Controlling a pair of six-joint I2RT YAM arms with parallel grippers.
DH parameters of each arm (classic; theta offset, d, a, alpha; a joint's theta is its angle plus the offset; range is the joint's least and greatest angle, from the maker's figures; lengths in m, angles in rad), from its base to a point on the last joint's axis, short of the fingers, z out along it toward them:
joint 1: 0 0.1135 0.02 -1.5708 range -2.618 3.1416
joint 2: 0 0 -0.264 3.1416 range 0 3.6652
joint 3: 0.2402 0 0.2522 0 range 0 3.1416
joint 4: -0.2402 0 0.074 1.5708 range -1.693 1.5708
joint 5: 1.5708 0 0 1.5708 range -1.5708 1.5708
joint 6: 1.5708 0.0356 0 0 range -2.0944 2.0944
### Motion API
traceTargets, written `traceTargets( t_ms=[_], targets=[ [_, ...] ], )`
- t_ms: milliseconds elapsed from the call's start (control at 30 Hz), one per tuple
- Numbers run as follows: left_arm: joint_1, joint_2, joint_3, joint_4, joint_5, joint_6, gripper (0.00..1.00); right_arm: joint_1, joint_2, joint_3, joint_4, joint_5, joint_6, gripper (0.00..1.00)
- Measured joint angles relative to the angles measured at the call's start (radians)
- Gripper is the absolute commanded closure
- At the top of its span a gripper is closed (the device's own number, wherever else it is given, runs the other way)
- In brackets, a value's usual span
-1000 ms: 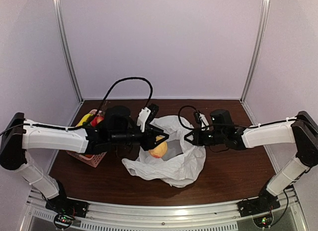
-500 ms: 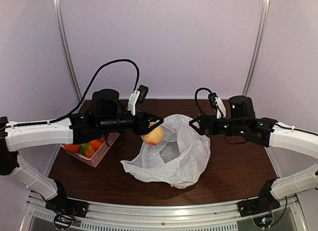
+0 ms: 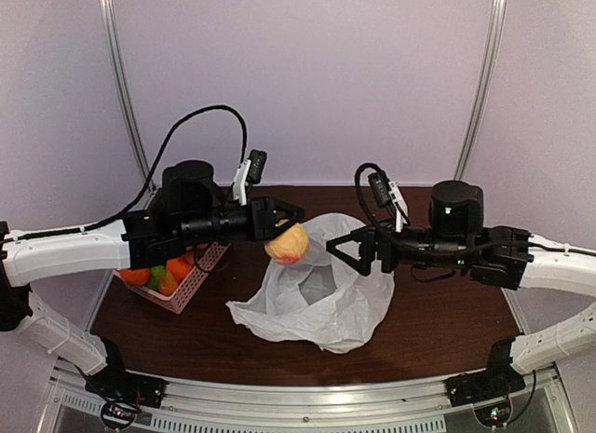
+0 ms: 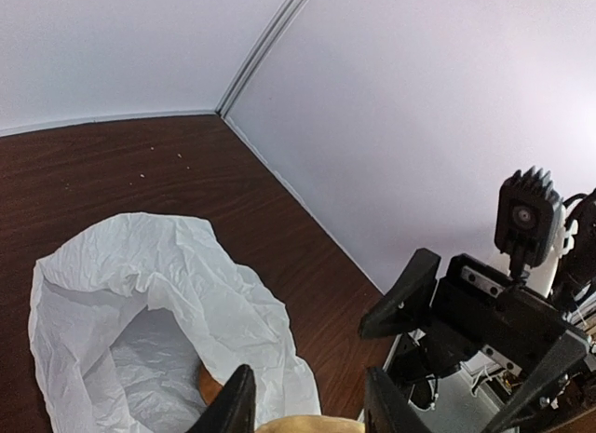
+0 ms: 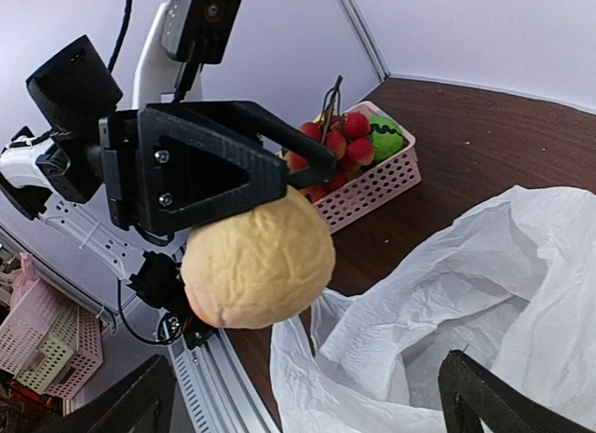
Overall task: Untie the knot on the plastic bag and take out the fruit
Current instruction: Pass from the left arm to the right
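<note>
My left gripper pinches only the yellow fruit's top, so my right gripper should hold the fruit while my left gripper opens and takes its middle [image 3: 288, 247].
My left gripper [image 3: 291, 223] is shut on a round yellow fruit with a pink blush [image 3: 287, 244], held in the air above the left rim of the plastic bag [image 3: 317, 298]. The white bag lies crumpled on the table with its mouth wide open [image 4: 158, 303]; no knot shows. Another orange-brown fruit [image 4: 209, 386] peeks out inside it. My right gripper [image 3: 343, 251] hangs open just right of the held fruit, over the bag, with nothing between its fingers. From the right wrist, the fruit [image 5: 259, 261] sits under the left gripper's fingers [image 5: 200, 163].
A pink basket [image 3: 191, 282] with red, orange and green fruit stands at the left of the table, below the left arm; it also shows in the right wrist view as the pink basket [image 5: 377, 182]. Side walls and metal posts close in the table.
The left arm has lifted the fruit up out of the bag and drawn it slightly left. The right gripper has opened, risen off the bag's rim, and shifted left toward the fruit.
</note>
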Motion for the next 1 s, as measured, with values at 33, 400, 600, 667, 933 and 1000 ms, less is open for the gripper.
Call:
traceTargets(
  t_ms=[33, 400, 600, 667, 933, 1000],
  targets=[
    [0.0, -0.002, -0.003, 0.002, 0.0, -0.009, 0.79, 0.021, 0.026, 0.003, 0.03, -0.007, 0.017, 0.0],
    [0.0, -0.01, -0.021, 0.032, 0.007, -0.056, 0.78, 0.147, 0.243, 0.123, 0.116, 0.047, 0.077, 0.0],
    [0.0, -0.01, -0.021, 0.042, 0.025, -0.071, 0.78, 0.147, 0.281, 0.146, 0.106, 0.086, 0.063, 0.04],
    [0.0, -0.01, -0.021, 0.046, 0.031, -0.077, 0.78, 0.147, 0.294, 0.154, 0.106, 0.087, 0.059, 0.09],
    [0.0, -0.008, -0.023, 0.058, 0.05, -0.092, 0.52, 0.149, 0.304, 0.154, 0.124, 0.087, 0.064, 0.3],
    [0.001, -0.008, -0.031, 0.076, 0.055, -0.1, 0.34, 0.149, 0.303, 0.15, 0.127, 0.088, 0.064, 0.32]
  ],
)
